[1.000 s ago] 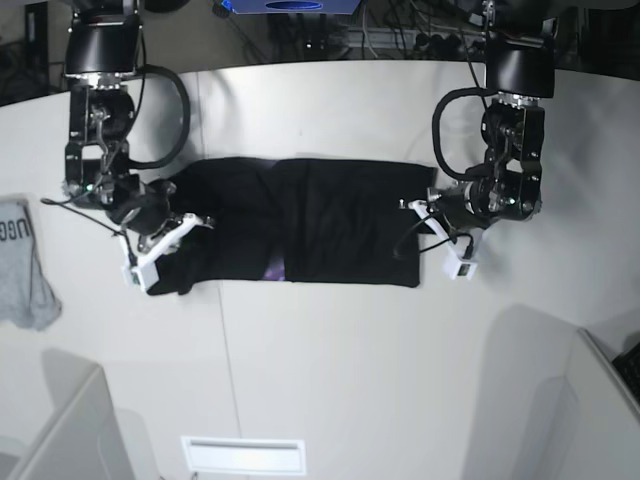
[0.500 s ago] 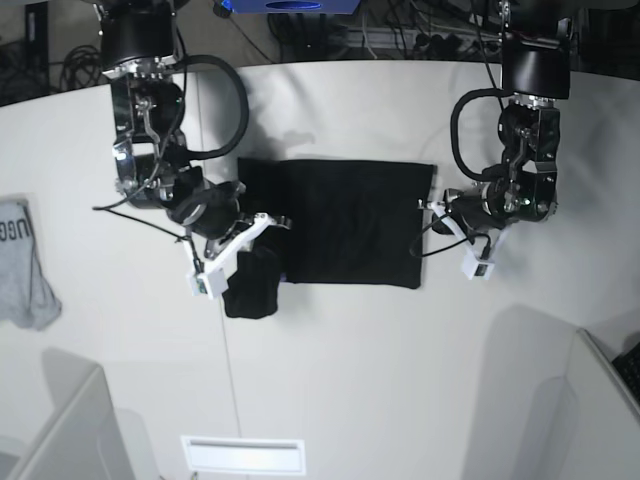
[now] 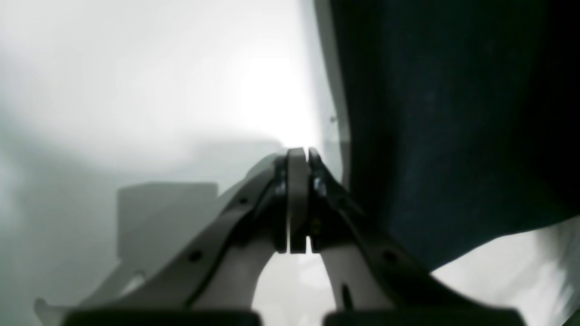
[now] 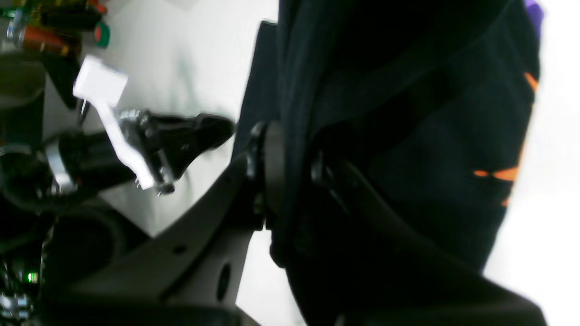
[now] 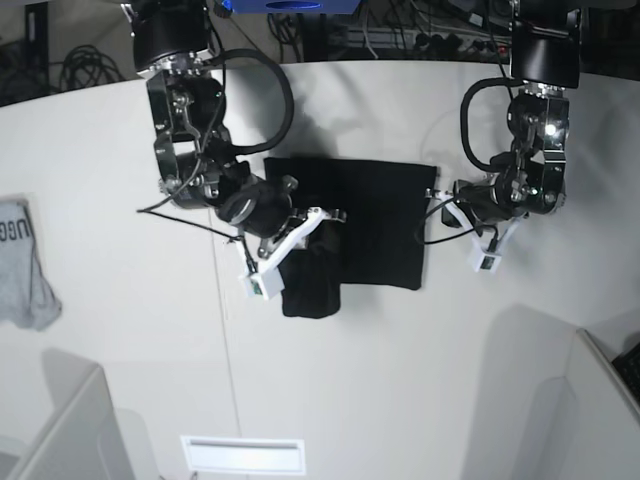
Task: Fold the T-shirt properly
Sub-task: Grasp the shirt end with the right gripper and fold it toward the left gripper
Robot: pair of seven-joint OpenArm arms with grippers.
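Note:
The robot's right gripper will release the bunched cloth on the T-shirt's flat part, just inside the T-shirt's edge [image 5: 393, 243] [image 4: 265, 95] by the left gripper.
The black T-shirt [image 5: 385, 215] lies folded on the white table. My right gripper [image 5: 330, 217] is shut on a bunch of its cloth, held over the shirt's left part, and a dark fold [image 5: 310, 288] hangs below it. Up close, the right gripper [image 4: 290, 151] pinches black cloth [image 4: 408, 190] bearing orange marks [image 4: 498, 174]. My left gripper [image 5: 438, 198] sits just off the shirt's right edge. In the left wrist view the left gripper [image 3: 298, 156] is shut with nothing in it, and the T-shirt [image 3: 430, 136] lies beside it to the right.
A small grey garment [image 5: 20, 265] lies at the table's left edge. Grey partitions [image 5: 70, 430] stand at the front corners. Cables and equipment [image 5: 400, 35] crowd the space behind the table.
My right gripper has carried the shirt's left part rightwards and lifted it over the rest, so the spread cloth is narrower. The left arm has drifted slightly right and stays shut.

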